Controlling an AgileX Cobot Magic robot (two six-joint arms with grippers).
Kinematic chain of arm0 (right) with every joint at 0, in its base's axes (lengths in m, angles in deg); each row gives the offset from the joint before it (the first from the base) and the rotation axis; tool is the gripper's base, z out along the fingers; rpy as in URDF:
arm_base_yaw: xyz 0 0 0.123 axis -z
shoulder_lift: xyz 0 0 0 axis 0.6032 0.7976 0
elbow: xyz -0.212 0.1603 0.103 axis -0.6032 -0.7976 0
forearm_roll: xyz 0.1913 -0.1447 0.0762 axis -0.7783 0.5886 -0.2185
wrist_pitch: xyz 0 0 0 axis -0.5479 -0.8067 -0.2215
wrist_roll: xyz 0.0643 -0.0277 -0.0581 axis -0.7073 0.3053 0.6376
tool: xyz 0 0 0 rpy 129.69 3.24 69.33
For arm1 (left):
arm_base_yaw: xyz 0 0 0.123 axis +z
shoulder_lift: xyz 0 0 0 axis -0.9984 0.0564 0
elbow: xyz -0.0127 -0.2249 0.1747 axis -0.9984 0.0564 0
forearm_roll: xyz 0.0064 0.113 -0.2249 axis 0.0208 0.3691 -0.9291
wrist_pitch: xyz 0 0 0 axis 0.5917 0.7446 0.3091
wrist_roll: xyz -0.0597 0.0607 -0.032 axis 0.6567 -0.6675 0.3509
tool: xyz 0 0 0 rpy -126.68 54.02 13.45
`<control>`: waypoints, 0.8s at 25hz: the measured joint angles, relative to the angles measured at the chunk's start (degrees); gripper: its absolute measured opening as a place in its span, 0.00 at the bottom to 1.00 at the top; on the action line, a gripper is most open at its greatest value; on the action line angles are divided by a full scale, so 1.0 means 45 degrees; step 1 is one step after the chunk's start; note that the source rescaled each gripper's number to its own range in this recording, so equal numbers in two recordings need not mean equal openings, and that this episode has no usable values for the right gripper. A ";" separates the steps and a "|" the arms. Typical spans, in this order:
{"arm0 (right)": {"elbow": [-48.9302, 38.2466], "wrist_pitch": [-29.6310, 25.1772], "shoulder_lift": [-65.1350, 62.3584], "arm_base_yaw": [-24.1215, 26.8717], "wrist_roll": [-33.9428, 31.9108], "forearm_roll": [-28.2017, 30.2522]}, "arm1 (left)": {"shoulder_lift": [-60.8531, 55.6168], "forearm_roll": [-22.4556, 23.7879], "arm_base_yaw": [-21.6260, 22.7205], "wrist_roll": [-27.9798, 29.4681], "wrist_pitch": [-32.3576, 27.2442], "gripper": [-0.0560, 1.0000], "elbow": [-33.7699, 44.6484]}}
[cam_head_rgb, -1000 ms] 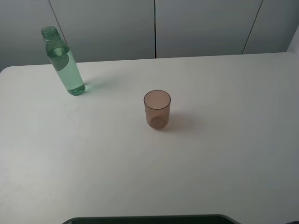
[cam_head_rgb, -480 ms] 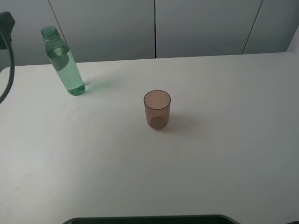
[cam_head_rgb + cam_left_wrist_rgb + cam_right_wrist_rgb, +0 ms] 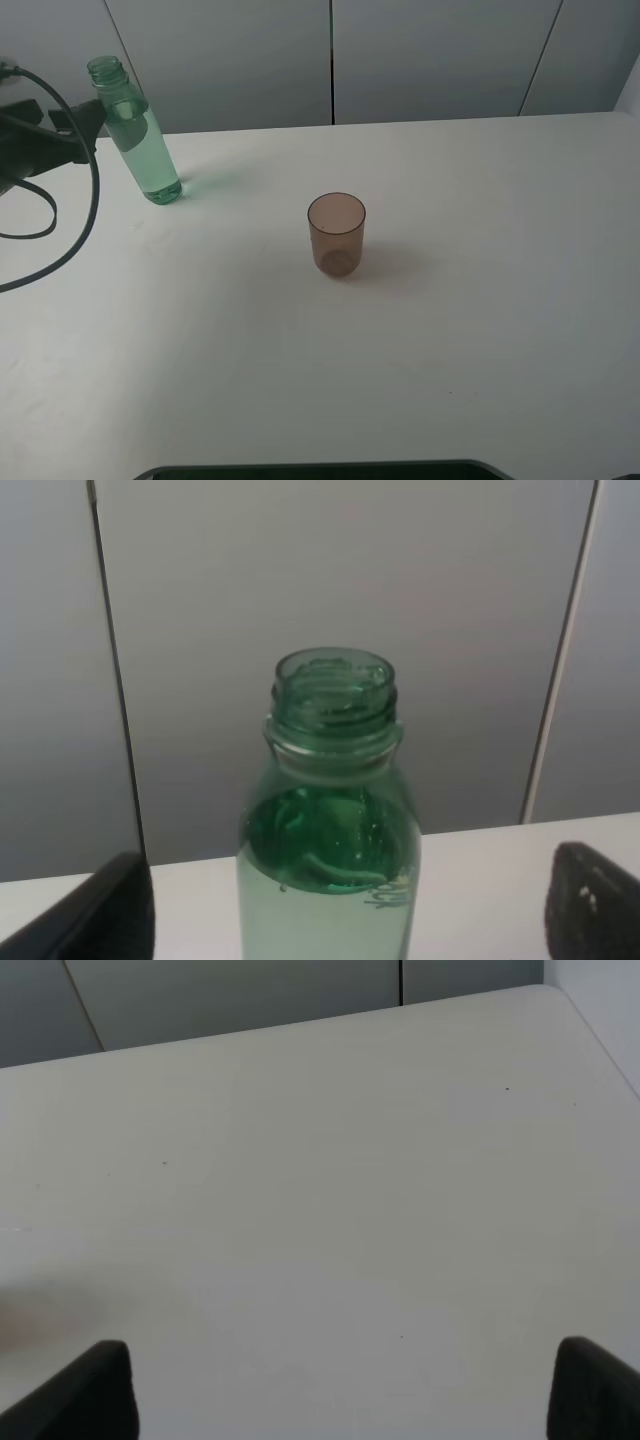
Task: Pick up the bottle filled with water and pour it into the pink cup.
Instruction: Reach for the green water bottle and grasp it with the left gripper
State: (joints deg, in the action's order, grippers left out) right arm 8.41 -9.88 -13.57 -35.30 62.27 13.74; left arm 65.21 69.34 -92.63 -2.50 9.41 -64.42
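I need to close my left gripper on the middle of the bottle's body (image 3: 146,152), a little below the surface of the water and well below the bottle's neck.
The bottle (image 3: 137,140) stands upright at the table's far left, green-tinted, uncapped and mostly full of water. My left gripper (image 3: 88,128) is just left of it at neck height, open. In the left wrist view the bottle (image 3: 330,820) rises between the two dark fingertips (image 3: 110,910) of the left gripper (image 3: 350,910), with neither touching it. The pink cup (image 3: 337,235) stands upright near the table's middle, well apart from the bottle. My right gripper (image 3: 345,1385) is open over bare table and does not show in the exterior high view.
A black cable (image 3: 70,240) loops from the left arm over the white table (image 3: 480,330). Grey wall panels (image 3: 430,60) stand behind the far edge. A dark edge (image 3: 320,468) lies along the near side.
The left arm has come in from the left edge and moved right, up to the bottle. Bottle and cup have not moved.
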 joint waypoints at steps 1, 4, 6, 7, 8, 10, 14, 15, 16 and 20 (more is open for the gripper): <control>0.0000 0.0000 0.0000 0.0000 0.0000 0.0000 | 0.0280 0.0000 0.0000 0.0000 0.0335 1.00 0.0065; 0.0000 0.0000 0.0000 0.0000 0.0000 0.0000 | 0.1261 0.0047 0.0000 -0.0286 0.0703 1.00 0.0317; 0.0000 0.0000 0.0000 0.0000 0.0000 0.0000 | 0.1768 0.0069 0.0000 -0.0576 0.0721 1.00 0.0358; 0.0000 0.0000 0.0000 0.0000 0.0000 0.0000 | 0.1969 0.0069 0.0000 -0.0679 0.0721 1.00 0.0378; 0.0000 0.0000 0.0000 0.0000 0.0000 0.0000 | 0.2112 0.0069 0.0000 -0.0777 0.0721 1.00 0.0378; 0.0000 0.0000 0.0000 0.0000 0.0000 0.0000 | 0.2205 0.0069 0.0000 -0.0866 0.0721 1.00 0.0378; 0.0000 0.0000 0.0000 0.0000 0.0000 0.0000 | 0.2205 -0.0014 0.0000 -0.1056 0.0815 1.00 0.0378; 0.0000 0.0000 0.0000 0.0000 0.0000 0.0000 | 0.2205 -0.0043 0.0000 -0.1162 0.0815 1.00 0.0378; 0.0000 0.0000 0.0000 0.0000 0.0000 0.0000 | 0.2205 -0.0070 0.0000 -0.1227 0.0815 1.00 0.0378; 0.0000 0.0000 0.0000 0.0000 0.0000 0.0000 | 0.2205 -0.0175 0.0000 -0.1278 0.0815 1.00 0.0378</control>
State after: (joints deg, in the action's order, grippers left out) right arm 8.41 -9.88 -13.57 -35.30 62.27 13.74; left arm 75.13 68.56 -92.63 -8.25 13.08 -62.72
